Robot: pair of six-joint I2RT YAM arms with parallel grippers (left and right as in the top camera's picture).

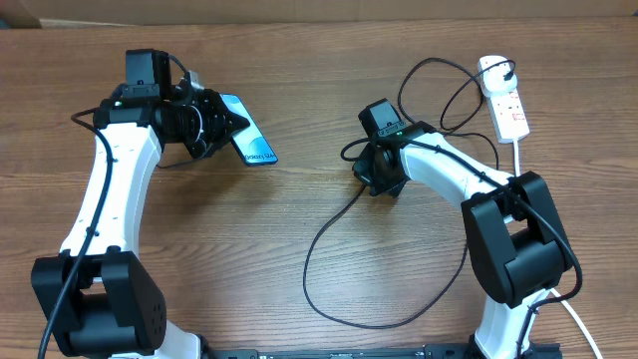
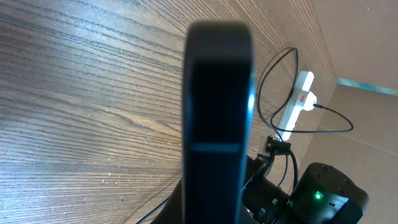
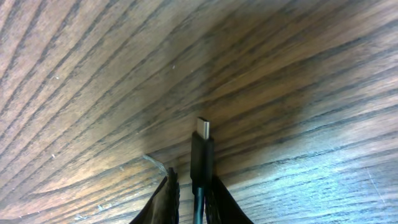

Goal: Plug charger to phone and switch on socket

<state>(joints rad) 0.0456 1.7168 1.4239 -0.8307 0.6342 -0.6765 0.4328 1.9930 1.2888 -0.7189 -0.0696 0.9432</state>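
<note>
I need to close my right gripper's fingers, which are still slightly apart at the cable end of the connector [image 3: 202, 157], firmly on it before I lift it to the phone.
My left gripper [image 1: 225, 126] is shut on the phone [image 1: 251, 143] and holds one end of it tilted above the table, its teal screen showing. In the left wrist view the phone [image 2: 217, 112] appears edge-on as a dark upright bar that hides the fingers. My right gripper [image 1: 379, 183] is still slightly open around the charger [image 1: 317, 239] near its free end. In the right wrist view the silver connector tip [image 3: 202, 146] sticks out past the fingers [image 3: 193, 179], just above the wood. The socket [image 1: 506, 100] lies at the far right, with the charger's other end at its round end.
The charger's slack loops over the table between the arms and near the front edge [image 1: 369, 321]. The socket [image 2: 297, 102] and the right arm [image 2: 323, 199] show behind the phone in the left wrist view. A cardboard wall stands at the far edge.
</note>
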